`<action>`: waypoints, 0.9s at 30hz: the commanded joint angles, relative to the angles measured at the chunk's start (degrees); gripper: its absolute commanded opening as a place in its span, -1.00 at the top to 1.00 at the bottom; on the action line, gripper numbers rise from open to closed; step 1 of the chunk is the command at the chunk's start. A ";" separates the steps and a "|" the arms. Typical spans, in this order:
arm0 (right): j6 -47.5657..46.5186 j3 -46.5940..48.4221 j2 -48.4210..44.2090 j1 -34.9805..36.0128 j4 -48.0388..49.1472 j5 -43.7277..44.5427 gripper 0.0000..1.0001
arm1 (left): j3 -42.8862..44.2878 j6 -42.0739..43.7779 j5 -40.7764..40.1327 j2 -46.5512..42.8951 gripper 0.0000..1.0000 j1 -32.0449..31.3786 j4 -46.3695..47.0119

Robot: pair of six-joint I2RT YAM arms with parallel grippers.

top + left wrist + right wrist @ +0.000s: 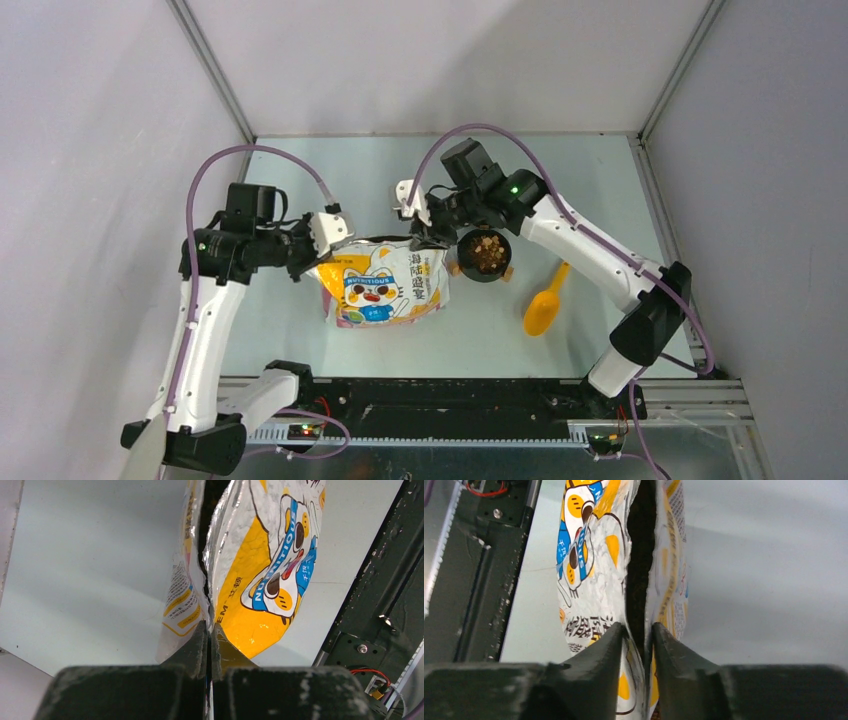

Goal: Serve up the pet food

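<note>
Next, my right gripper pinches the opening's edges together (364, 242) beside my left gripper, as the bag's opening gapes between my grippers, and then slides to the bag's corner.
The pet food (488, 252), small brown kibble, fills a black bowl (485, 279) just right of the cartoon-cat bag (385, 285). The bag stands with its top open. My left gripper (335, 232) is shut on the bag's upper left edge; in the left wrist view its fingers (210, 630) pinch the foil seam of the bag (265, 580). My right gripper (425, 238) is at the bag's upper right corner, beside the bowl. In the right wrist view its jaws (639, 630) stand apart, with the bag's (594, 580) loose edge between them.
A yellow plastic scoop (545, 308) lies on the table right of the bowl. The black base rail (450, 400) runs along the near edge. Grey walls enclose the table at the back and both sides.
</note>
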 commanded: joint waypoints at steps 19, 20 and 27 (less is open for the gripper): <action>0.38 1.31 -4.01 -1.96 1.26 -0.87 1.00 | -1.82 -4.30 -2.03 -3.19 -0.13 -9.12 14.49; 0.57 1.96 -3.86 -1.83 1.36 -0.97 1.00 | -2.32 -5.03 -2.84 -2.91 -0.15 -10.30 16.54; 1.20 2.46 -4.37 -1.85 1.31 -1.53 0.86 | -0.86 -3.26 -1.17 1.88 -0.03 -12.20 17.67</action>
